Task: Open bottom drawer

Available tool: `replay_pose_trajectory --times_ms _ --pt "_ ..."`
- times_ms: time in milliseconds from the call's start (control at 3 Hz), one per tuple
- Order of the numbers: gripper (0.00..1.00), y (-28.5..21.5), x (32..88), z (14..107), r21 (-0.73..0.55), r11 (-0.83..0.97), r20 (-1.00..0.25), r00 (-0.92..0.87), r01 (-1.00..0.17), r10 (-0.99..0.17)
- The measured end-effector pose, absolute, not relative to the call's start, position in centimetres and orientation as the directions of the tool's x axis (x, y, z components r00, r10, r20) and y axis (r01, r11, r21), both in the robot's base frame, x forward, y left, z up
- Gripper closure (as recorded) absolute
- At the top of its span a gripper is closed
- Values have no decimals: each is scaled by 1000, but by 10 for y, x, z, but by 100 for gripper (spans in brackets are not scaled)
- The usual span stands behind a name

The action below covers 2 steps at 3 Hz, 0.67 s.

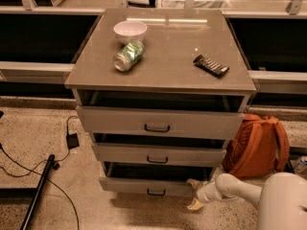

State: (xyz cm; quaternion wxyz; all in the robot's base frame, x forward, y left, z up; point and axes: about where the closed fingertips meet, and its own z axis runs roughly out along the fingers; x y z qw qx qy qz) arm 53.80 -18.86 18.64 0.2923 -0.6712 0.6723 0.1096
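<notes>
I will let go of the bottom drawer pulled further out, with its front over the floor [147, 200] just beyond its dark handle.
The bottom drawer [144, 185] is the lowest grey front of the cabinet, with a small dark bar handle [156, 192]. It stands pulled out a little, with a dark gap above its front. My gripper [194, 194] is at the right end of this drawer front, low near the floor. Its pale fingers [194, 182] are spread apart, one at the drawer's front edge and one below it. They hold the drawer front by its right end. My white arm [240, 188] reaches in from the lower right.
The middle drawer [158, 155] and top drawer [158, 122] also stand slightly out. On the cabinet top are a white bowl [130, 31], a tipped green can [128, 55] and a dark bar [211, 65]. An orange backpack [256, 145] is at the right and cables [72, 139] at the left.
</notes>
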Motion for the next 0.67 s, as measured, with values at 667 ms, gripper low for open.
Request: replay_pose_trajectory --times_ms 667 --pt "29 -179 466 209 -133 -48 -489 108 -990 -866"
